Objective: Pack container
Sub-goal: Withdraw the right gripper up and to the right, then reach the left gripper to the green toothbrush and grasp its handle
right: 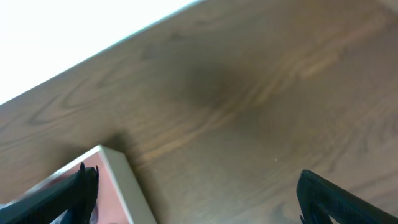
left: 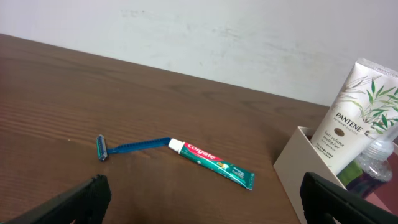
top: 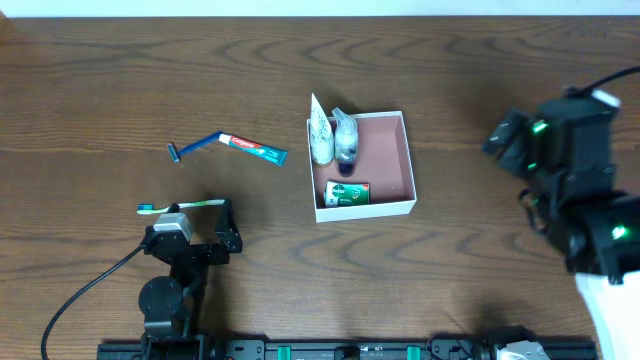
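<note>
My left gripper needs to grip the toothbrush at the middle of the toothbrush [top: 187,205], on the thin green part between its bristles and its handle's end.
The container [top: 386,152], a square white-walled box with a pink inside, sits mid-table. It holds a white Pantene tube [top: 320,137], a clear bottle [top: 346,138] and a green soap carton [top: 347,193]. To its left on the table lie a blue razor [top: 196,148], a toothpaste tube [top: 254,150] and a toothbrush [top: 181,206]. My left gripper [left: 210,204] stands open and empty at the toothbrush, facing the razor [left: 129,147], the toothpaste [left: 214,163] and the container's wall [left: 297,163]. My right gripper [right: 199,200] is open and empty over bare table beside the container's corner [right: 117,177].
The wooden table's far edge meets a white wall at the back. My right arm [top: 570,180] stands to the right of the container, and the left arm's base and cable [top: 165,300] are at the front left.
</note>
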You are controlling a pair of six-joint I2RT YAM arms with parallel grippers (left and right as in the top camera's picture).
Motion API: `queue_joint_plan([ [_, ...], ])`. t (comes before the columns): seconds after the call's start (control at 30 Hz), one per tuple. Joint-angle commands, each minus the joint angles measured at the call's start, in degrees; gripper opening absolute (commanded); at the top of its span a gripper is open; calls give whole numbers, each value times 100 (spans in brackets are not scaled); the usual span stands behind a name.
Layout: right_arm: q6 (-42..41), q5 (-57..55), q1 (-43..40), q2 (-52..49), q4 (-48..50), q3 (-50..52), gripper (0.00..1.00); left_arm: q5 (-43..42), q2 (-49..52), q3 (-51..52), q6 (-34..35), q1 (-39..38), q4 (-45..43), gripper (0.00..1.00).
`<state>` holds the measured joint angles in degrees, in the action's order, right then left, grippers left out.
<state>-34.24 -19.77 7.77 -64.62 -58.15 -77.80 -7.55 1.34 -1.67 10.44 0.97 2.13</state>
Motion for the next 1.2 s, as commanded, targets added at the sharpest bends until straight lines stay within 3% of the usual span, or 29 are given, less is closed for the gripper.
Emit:
queue_joint_plan([
  [0.0,219,1180,-848,-358,-63,-2,99,-81,2,144,-76,24,111,98],
  [0.2,476,1891,-1620,-1137,-133,-2,99,-90,2,144,-61,24,105,98],
  [0.33,476,1869,-1696,-1617,-151,-2,99,-109,2,144,494,24,98,98],
  [0.6,472,1871,-1687,-2284,-146,-2,99,-551,348,-313,584,24,702,98],
  [1.17,472,1873,-1687,-2459,-146,-2,99,-555,5248,-5324,632,24,4179,98],
])
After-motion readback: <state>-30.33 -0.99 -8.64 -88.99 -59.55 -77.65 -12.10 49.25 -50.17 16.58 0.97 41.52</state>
